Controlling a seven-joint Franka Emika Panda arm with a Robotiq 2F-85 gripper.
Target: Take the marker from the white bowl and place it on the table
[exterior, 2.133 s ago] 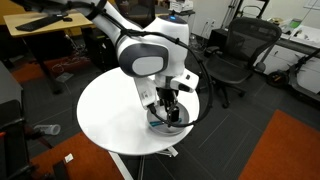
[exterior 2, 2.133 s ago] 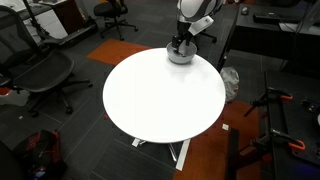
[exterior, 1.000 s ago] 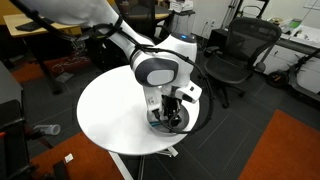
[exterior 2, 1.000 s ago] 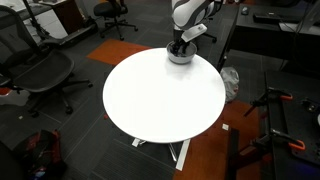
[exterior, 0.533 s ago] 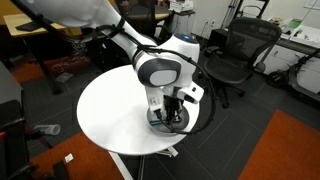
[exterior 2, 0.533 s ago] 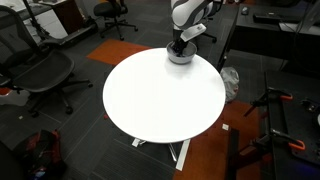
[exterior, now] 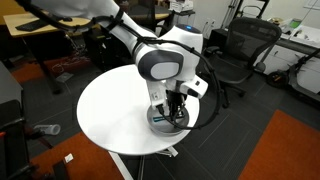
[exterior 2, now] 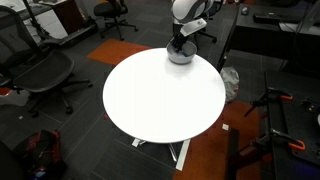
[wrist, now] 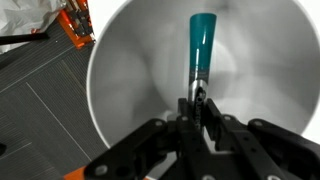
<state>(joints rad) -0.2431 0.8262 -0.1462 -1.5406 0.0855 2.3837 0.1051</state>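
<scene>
My gripper is going to let go of the teal marker on the bare half of the round white table [exterior: 110, 109], on the spot across from the bowl.
In the wrist view the teal marker [wrist: 201, 42] stands lengthwise inside the white bowl [wrist: 120, 70], its dark end pinched between the black fingers of my gripper [wrist: 195, 100], which is shut on it. In both exterior views the gripper [exterior: 176, 112] [exterior 2: 178, 44] reaches down into the bowl [exterior: 160, 122] [exterior 2: 181, 57], which sits near the edge of the round white table [exterior: 110, 115] [exterior 2: 160, 100]. The marker itself can be seen under the gripper in one of those views.
Black office chairs [exterior: 238, 50] [exterior 2: 40, 70] stand around the table. A wooden desk [exterior: 40, 30] is behind the arm. An orange rug [exterior: 285, 145] lies on the floor beside the table, and a dark cabinet [exterior 2: 265, 40] stands close to the bowl side.
The gripper has shut on the marker's dark end inside the bowl. The arm has come down slightly over the bowl.
</scene>
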